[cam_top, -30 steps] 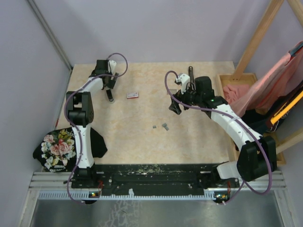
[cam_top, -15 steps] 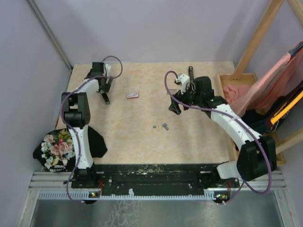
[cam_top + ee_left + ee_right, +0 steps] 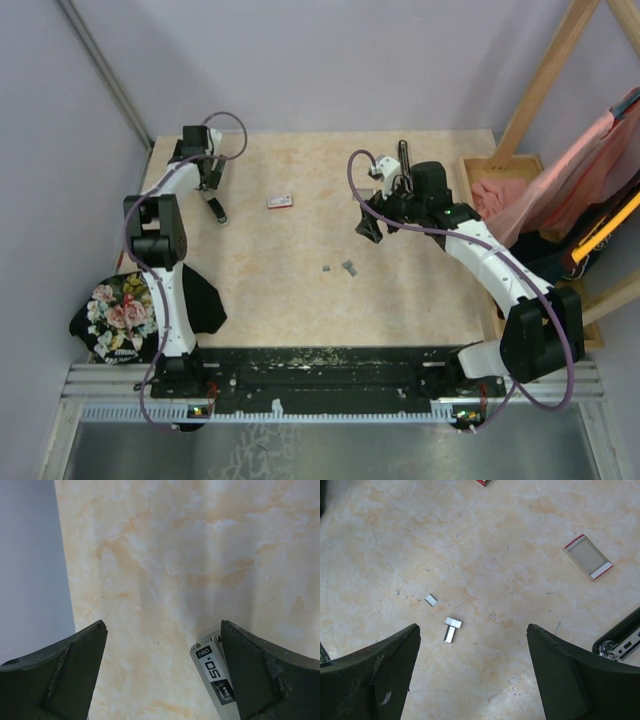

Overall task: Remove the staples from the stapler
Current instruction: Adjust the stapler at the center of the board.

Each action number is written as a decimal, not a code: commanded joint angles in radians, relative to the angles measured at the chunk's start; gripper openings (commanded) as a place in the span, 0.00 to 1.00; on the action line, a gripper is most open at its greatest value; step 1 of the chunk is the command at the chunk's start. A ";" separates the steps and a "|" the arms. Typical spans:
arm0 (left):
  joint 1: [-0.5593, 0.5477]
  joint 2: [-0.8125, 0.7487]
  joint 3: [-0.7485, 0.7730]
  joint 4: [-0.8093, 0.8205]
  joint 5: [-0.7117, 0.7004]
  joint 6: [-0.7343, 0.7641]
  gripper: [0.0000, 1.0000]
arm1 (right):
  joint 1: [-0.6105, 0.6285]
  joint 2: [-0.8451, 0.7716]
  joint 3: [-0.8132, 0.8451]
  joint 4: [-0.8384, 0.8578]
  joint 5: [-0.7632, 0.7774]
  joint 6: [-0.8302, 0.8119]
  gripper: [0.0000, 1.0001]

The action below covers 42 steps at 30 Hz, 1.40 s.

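Note:
Next, my left gripper closes on the grey bar's black part [image 3: 214,207], toward the bar's end nearer to me.
Tiny grey staples [image 3: 451,628] lie on the marbled table, with one more strip [image 3: 431,599] beside them; the top view shows them mid-table [image 3: 348,267]. My right gripper [image 3: 472,627] is open and empty above and just behind them, also seen from the top [image 3: 368,230]. The black stapler [image 3: 620,640], metal rail exposed, lies at its right; it appears as a long black shape from above [image 3: 403,160]. My left gripper [image 3: 164,625] is open near the table's far left edge [image 3: 212,198]. A grey bar marked "50 24/8" [image 3: 212,672] sits against its right finger.
A small red-and-white box [image 3: 587,557] lies beyond the staples, also seen from above [image 3: 281,201]. A corner of the red-and-white box [image 3: 482,481] sits at the frame's top. A wooden tray with pink cloth [image 3: 500,190] stands at the right. The purple wall [image 3: 30,555] borders the left edge.
My left arm has swung left and back toward the table's far left corner. The right arm, staples and box have not moved.

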 commanded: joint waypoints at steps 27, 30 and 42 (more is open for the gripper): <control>0.109 -0.153 -0.093 -0.147 0.181 0.066 0.98 | -0.001 0.013 0.000 0.040 -0.035 0.000 0.87; 0.115 -0.213 -0.107 -0.099 0.227 0.114 1.00 | -0.001 0.014 0.002 0.037 -0.035 -0.001 0.87; 0.160 -0.424 -0.268 -0.179 0.650 0.636 1.00 | -0.001 0.016 0.003 0.029 -0.044 -0.012 0.88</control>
